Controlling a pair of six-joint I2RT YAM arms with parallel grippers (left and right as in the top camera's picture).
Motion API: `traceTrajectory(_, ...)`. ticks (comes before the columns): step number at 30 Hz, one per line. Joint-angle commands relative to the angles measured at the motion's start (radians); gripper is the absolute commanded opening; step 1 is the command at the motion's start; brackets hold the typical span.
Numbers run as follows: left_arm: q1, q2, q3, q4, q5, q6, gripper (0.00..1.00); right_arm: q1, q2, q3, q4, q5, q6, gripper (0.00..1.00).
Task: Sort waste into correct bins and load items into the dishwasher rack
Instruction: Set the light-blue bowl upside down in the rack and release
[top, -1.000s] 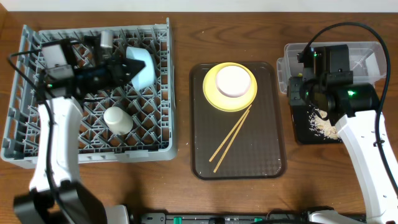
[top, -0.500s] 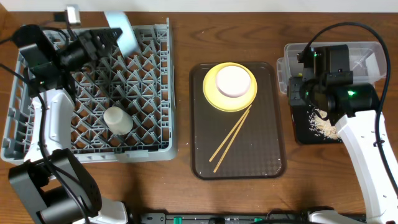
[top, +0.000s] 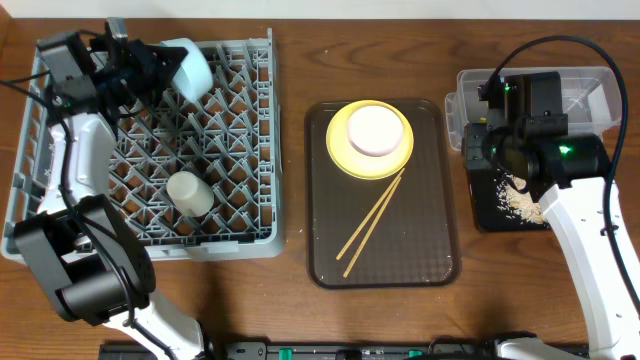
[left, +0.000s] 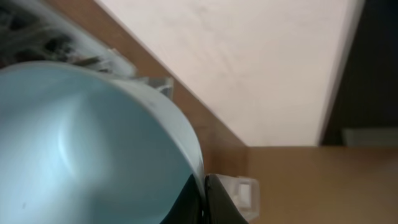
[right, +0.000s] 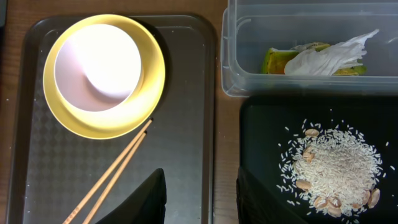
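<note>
I need to let go of the light-blue bowl with my left gripper in the grey dishwasher rack (top: 208, 100), just beyond the cream cup.
My left gripper (left: 205, 202) is shut on the rim of the light-blue bowl (top: 186, 66), held tilted over the far part of the grey dishwasher rack (top: 272, 150). The bowl (left: 87, 143) fills the lower left of the left wrist view. A cream cup (top: 188, 192) lies in the rack. The white bowl (right: 96, 62) sits on the yellow plate (right: 152, 87), with the chopsticks (right: 115, 168) beside them. My right gripper (right: 202, 199) hangs open and empty over the gap between the trays. The white wrapper (right: 329, 59) and snack packet (right: 277, 61) lie in the clear tub (right: 230, 62). Rice (right: 336, 165) lies in the black tray (right: 267, 124).
The brown serving tray (top: 330, 250) sits mid-table between the rack and the bins. The right arm (top: 560, 160) stands over the black tray (top: 482, 215), in front of the clear tub (top: 590, 80). Cables loop above both arms.
The left arm has swung the light-blue bowl above the rack towards the rack's far side. The right arm has not moved.
</note>
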Motion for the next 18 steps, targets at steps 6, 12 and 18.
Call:
traceTrajectory(6, -0.095, -0.011, 0.132, -0.133, -0.103, 0.165, 0.06, -0.004, -0.001, 0.014, -0.001, 0.012, 0.012, 0.35)
traceTrajectory(12, -0.184, 0.002, 0.130, -0.134, -0.042, 0.274, 0.06, -0.004, -0.001, 0.014, -0.008, 0.013, 0.011, 0.35)
traceTrajectory(18, -0.215, 0.034, 0.129, -0.112, 0.003, 0.291, 0.06, -0.004, -0.001, 0.014, -0.009, 0.013, 0.011, 0.35)
